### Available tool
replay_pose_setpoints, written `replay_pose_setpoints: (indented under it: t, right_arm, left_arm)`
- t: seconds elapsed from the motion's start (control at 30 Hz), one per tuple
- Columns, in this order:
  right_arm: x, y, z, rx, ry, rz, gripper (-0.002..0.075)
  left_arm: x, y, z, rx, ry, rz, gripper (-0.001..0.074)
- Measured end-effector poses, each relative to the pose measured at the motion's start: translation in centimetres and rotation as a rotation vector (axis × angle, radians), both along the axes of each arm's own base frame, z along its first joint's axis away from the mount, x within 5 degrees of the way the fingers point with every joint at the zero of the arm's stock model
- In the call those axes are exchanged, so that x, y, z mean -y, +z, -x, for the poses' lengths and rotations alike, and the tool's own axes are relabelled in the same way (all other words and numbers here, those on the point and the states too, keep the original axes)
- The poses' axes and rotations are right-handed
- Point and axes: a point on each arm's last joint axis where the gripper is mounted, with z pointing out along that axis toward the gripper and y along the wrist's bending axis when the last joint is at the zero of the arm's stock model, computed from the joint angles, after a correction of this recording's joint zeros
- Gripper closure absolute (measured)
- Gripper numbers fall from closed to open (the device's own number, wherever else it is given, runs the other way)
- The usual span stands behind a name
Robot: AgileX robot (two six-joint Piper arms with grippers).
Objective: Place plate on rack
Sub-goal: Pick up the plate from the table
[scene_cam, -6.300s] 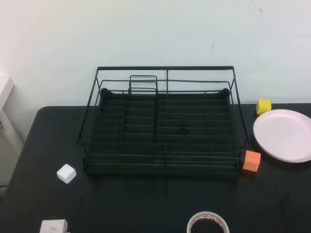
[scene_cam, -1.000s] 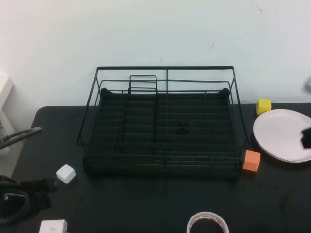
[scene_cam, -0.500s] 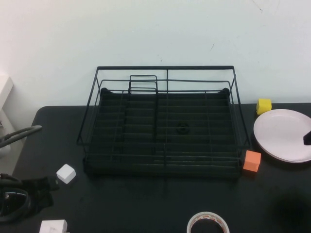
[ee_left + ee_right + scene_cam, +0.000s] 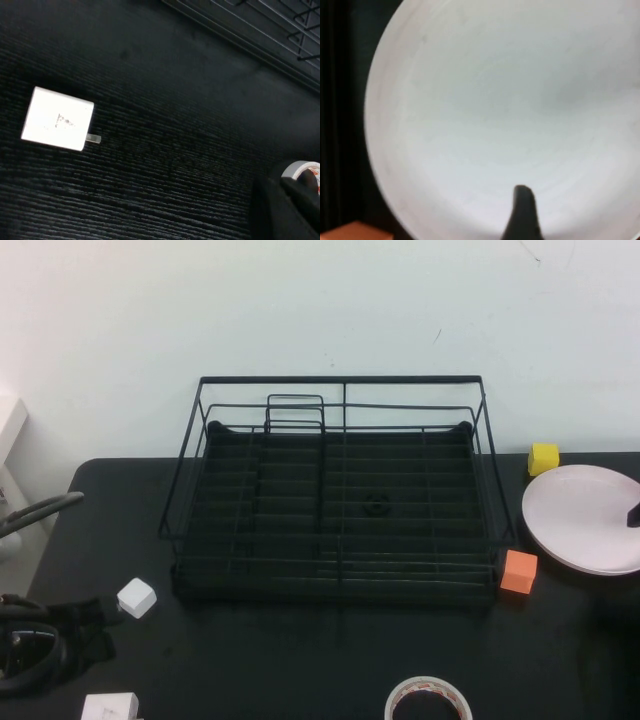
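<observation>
My left gripper needs to grab the plate's rack-side rim [image 4: 526, 517], opposite my right gripper's hold.
The pale pinkish-white plate [image 4: 583, 518] lies flat on the black table at the right, beside the rack. It fills the right wrist view [image 4: 495, 110]. The black wire rack [image 4: 340, 485] stands empty at the middle back. My right gripper [image 4: 634, 514] shows only as a dark tip at the right edge, over the plate's right side. One dark finger [image 4: 522, 207] hangs over the plate, and the gripper looks open and empty. My left gripper [image 4: 98, 620] is raised at the front left, shut and empty, next to a white cube [image 4: 137, 597].
An orange cube [image 4: 518, 571] sits between the rack's front right corner and the plate. A yellow cube [image 4: 543, 458] lies behind the plate. A white tape roll [image 4: 428, 700] is at the front middle. A white charger block [image 4: 57, 119] lies front left.
Both arms have come into view since the oldest frame. In the last second the right gripper has drawn further toward the right edge over the plate. The left gripper has moved in from the left and turned, but is now still.
</observation>
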Motion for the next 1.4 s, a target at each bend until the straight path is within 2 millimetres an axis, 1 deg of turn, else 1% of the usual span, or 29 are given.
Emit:
replay_pose_setpoints:
  t: [0.1,0.4,0.5,0.6,0.67,0.77,0.97,1.03,1.1,1.2,1.27,1.37,1.4]
  right_arm:
    - [0.3,-0.4,-0.4,0.007,-0.011,0.02,0.0219]
    - [0.7,-2.9,-1.6,-0.011,-0.019,0.018,0.0219]
    - [0.7,-3.8,-1.7,-0.025,-0.02,0.012,0.0219]
    - [0.7,-4.1,-1.8,-0.024,-0.028,0.007,0.0231]
    - [0.8,-4.2,-1.9,-0.021,-0.034,0.008,0.0262]
    - [0.8,-4.5,-2.0,-0.02,-0.044,0.004,0.034]
    - [0.8,-4.9,-2.0,-0.016,-0.039,0.006,0.055]
    - [0.8,-5.0,-2.0,-0.015,-0.029,0.009,0.0633]
    - [0.8,-5.0,-2.0,-0.017,-0.028,0.005,0.0682]
    - [0.6,-4.8,-1.9,-0.023,0.003,0.005,0.0711]
    - [0.6,-4.1,-1.8,-0.023,0.043,0.024,0.0715]
    - [0.8,-2.2,-1.7,-0.004,0.091,0.061,0.0717]
    - [0.9,-1.1,-1.7,0.01,0.105,0.075,0.0717]
  left_arm:
    - [0.0,0.0,0.0,0.002,0.001,-0.001,0.0737]
    - [0.0,0.1,-0.1,0.01,0.002,-0.001,0.0737]
    - [0.0,0.1,-0.1,0.012,0.002,-0.001,0.0737]
    - [0.1,0.1,-0.1,0.011,0.009,0.014,0.0737]
    - [0.1,0.1,-0.1,0.007,0.009,0.022,0.0737]
    - [0.1,0.1,-0.1,0.005,0.01,0.026,0.0737]
    - [0.2,0.1,0.0,0.001,0.007,0.029,0.0737]
    - [0.2,0.1,0.0,-0.005,0.004,0.03,0.0737]
    - [0.2,0.1,0.0,-0.005,-0.007,0.025,0.0737]
    - [0.2,0.1,0.0,0.0,-0.019,0.016,0.0737]
    - [0.2,0.1,0.0,0.003,-0.026,0.012,0.0737]
    - [0.3,0.1,0.0,0.018,-0.054,0.005,0.0737]
    - [0.4,0.2,0.0,0.027,-0.069,0.003,0.0737]
